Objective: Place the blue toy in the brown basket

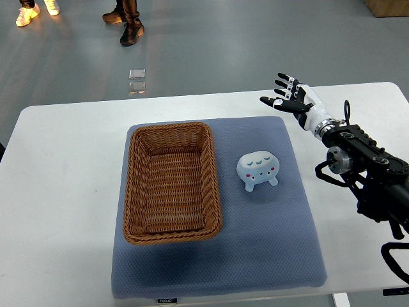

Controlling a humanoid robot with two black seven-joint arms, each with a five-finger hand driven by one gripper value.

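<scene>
I should next close my right gripper on the toy's side (273,163) farthest from the brown basket.
A pale blue toy (257,169) with short legs and a little face lies on the blue-grey mat (268,236), right of centre. To its left on the same mat stands the brown wicker basket (171,183), rectangular and with nothing inside. My right hand (289,96) hovers above the mat's far right corner, up and to the right of the toy, its fingers spread and holding nothing. Its black arm runs off toward the lower right edge. The left arm does not show.
The mat lies on a white table (64,179). On the grey floor beyond the table sits a small clear box (137,82). People's feet (128,25) stand at the top left of the picture.
</scene>
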